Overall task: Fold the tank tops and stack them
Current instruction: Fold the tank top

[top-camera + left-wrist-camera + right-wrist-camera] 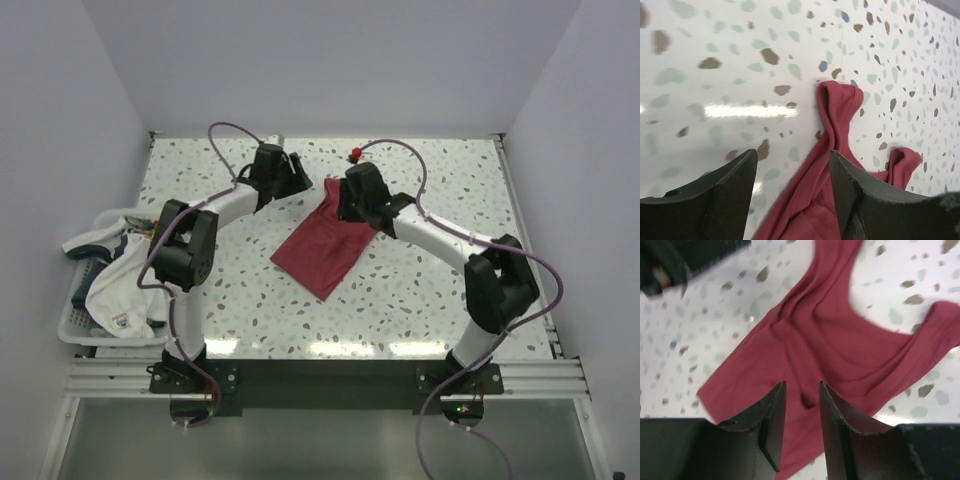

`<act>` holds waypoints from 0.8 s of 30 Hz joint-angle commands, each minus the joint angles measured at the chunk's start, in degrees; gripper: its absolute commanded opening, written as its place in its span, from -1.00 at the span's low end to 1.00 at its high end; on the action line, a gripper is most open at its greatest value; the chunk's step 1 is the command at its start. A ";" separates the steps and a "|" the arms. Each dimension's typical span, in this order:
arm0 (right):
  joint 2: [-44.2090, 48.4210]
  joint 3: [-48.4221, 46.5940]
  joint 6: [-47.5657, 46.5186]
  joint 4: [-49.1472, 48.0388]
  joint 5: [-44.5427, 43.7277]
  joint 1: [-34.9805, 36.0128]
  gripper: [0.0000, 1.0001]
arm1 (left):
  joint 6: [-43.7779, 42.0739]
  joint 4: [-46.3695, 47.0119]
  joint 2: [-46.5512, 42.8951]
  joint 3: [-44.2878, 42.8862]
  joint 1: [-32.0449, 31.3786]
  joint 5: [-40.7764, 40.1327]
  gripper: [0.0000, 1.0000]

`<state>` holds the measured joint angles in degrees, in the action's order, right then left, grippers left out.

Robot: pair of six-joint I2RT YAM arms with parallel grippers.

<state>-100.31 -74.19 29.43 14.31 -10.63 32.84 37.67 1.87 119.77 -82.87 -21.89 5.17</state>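
My left gripper will close on the bottom hem corner [274, 258] of the dark red tank top, the one nearest the white basket.
The dark red tank top [325, 245] lies spread on the speckled table, its straps at the far end. It also shows in the left wrist view [835, 145] and the right wrist view [830, 340]. My left gripper [298, 172] is open and empty, hovering at the top's left strap [840, 100]. My right gripper [352, 203] is open and empty, low over the upper body of the red top. The white tank top [115, 275] with navy trim lies crumpled in the basket at the left.
A white basket [75, 325] sits at the table's left edge. A small red part sits on my right gripper. The table's raised rim runs along the right [520, 220].
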 commanded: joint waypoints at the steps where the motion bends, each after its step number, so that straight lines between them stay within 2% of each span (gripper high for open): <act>1: 5.91 4.39 -6.65 3.71 -4.40 5.99 -0.27 | 4.15 -8.18 -12.17 5.66 1.32 -8.39 0.28; 2: 6.79 5.19 -7.45 4.23 -4.92 7.31 -0.27 | 6.95 -8.89 -16.97 8.57 1.24 -9.29 0.28; 4: 9.86 7.38 -9.47 6.07 -6.76 11.86 -0.25 | 11.26 -9.96 -24.88 21.63 1.41 -10.97 0.32; 5: 9.87 8.09 -10.09 6.61 -6.77 13.46 -0.24 | 11.28 -9.95 -27.28 21.70 1.32 -10.80 0.32; 6: 11.27 8.97 -10.79 6.79 -7.55 15.04 -0.20 | 13.81 -11.09 -29.48 27.01 1.15 -10.88 0.33; 8: 12.33 11.34 -12.90 6.61 -8.35 19.88 -0.10 | 16.98 -11.36 -35.35 31.78 0.45 -8.96 0.33; 13: 12.51 13.19 -16.85 7.14 -11.78 27.87 -0.03 | 22.35 -11.89 -46.09 44.10 -1.31 -7.90 0.38; 16: 10.24 12.76 -18.53 7.49 -12.48 30.79 -0.01 | 23.94 -8.56 -47.26 48.15 -1.58 -7.02 0.40; 24: 2.32 9.68 -24.33 9.95 -16.79 35.19 0.10 | 25.87 1.02 -40.58 49.91 -1.58 -3.15 0.34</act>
<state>-96.12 -62.19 8.95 22.76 -24.43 67.29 61.23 -4.21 77.49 -33.61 -23.33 0.38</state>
